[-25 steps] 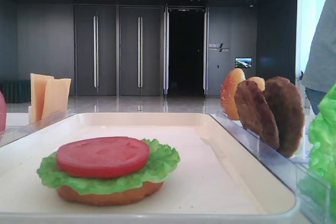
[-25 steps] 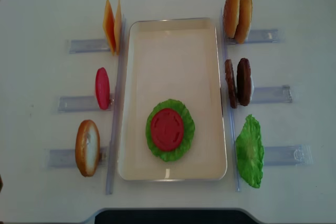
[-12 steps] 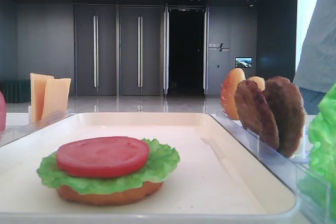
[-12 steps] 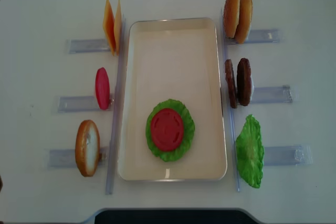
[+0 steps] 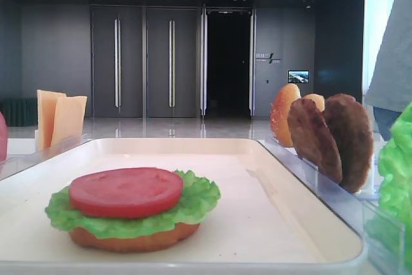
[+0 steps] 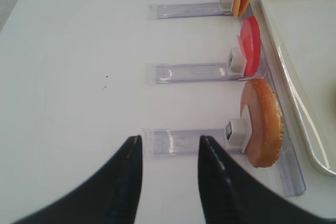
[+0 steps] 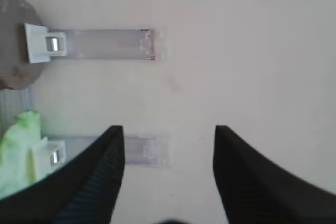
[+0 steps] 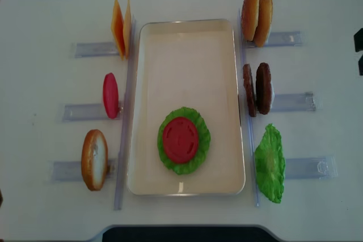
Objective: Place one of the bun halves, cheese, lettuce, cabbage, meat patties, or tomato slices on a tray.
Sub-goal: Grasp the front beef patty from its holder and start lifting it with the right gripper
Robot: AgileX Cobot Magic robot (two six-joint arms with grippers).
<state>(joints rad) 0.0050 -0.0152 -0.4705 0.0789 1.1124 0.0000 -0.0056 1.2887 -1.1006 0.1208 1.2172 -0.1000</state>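
Observation:
The top edge of the meat patty [image 8: 249,90] nearest the cream tray is next for my right gripper. It should go there and close.
On the cream tray [image 8: 187,66] lies a stack of bun half, lettuce [image 8: 198,151] and tomato slice [image 8: 181,139]. In clear racks stand cheese [image 8: 121,26], a tomato slice [image 8: 110,95] and a bun half [image 8: 94,159] on the left. On the right stand two bun halves [image 8: 256,17], two meat patties [image 8: 257,88] and a lettuce leaf [image 8: 269,163]. My right gripper [image 7: 168,129] is open over bare table right of the racks, only its tips showing at the overhead view's right edge [image 8: 359,50]. My left gripper [image 6: 169,139] is open, left of the bun half [image 6: 262,124]. No cabbage shows.
Clear holder racks [image 8: 298,101] run out from both long sides of the tray [image 5: 309,223]. White table surrounds them. A person in grey stands at the far right of the low view [image 5: 393,62].
My right gripper's tips have come into the overhead view at the right edge. Food and tray have not moved.

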